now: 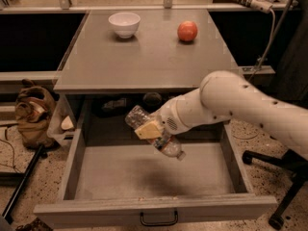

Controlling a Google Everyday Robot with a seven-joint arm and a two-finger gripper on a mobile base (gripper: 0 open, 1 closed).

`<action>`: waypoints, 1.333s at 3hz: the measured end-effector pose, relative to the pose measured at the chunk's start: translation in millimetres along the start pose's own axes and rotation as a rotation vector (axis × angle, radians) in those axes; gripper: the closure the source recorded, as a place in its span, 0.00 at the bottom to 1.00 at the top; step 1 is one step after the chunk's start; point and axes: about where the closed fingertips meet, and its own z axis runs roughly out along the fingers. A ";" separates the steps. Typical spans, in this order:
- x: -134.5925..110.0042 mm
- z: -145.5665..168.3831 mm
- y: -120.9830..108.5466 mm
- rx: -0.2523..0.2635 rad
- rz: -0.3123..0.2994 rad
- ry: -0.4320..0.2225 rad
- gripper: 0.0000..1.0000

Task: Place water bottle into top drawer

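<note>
Next, my gripper lets go of the water bottle on the middle of the top drawer's bare bottom (143,159), behind the black handle.
The water bottle (167,145), clear and crinkled, hangs tilted over the open top drawer (144,179), its white cap pointing down and to the right. My gripper (149,129) is shut on the bottle's middle with pale yellowish fingers (147,130). It holds the bottle above the back half of the drawer, just below the tabletop's front edge. The drawer is pulled far out, and its black handle (159,219) shows on the front panel. The drawer floor is bare but for some dark objects at the back.
On the grey tabletop (144,61) stand a white bowl (124,23) and a red apple (187,31). A brown bag (32,114) lies on the floor at left, and a chair base (281,186) is at right. My arm (250,107) reaches in from the right.
</note>
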 end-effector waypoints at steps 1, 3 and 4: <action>17.1 51.8 -0.9 0.021 0.036 -0.032 1.00; 47.7 105.4 -0.5 0.076 0.074 -0.022 1.00; 61.2 113.8 5.8 0.065 0.089 0.003 1.00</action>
